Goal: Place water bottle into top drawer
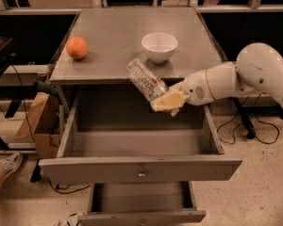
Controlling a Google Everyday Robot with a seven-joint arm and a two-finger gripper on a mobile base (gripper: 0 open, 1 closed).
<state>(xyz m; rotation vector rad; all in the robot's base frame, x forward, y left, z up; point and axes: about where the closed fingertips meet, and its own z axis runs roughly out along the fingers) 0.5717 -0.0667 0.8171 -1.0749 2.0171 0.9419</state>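
Note:
The robot's gripper should release the water bottle on the middle of the top drawer's bare bottom (135,120).
The water bottle (145,82) is clear and ribbed; it tilts up to the left in the air above the back right of the open top drawer (141,167). My gripper (166,101) comes in from the right on the white arm and is shut on the bottle's lower end with its yellowish fingers (169,99). The bottle's cap end is hidden in the gripper. The drawer is pulled well out, wide and grey, with a small knob on its front panel, and its floor is bare.
An orange (77,47) lies at the left of the grey tabletop (108,32), a white bowl (159,46) near its front middle. The narrower lower drawer (140,206) is open too. A cardboard box (37,121) and a shoe (2,171) are at left; cables lie at right.

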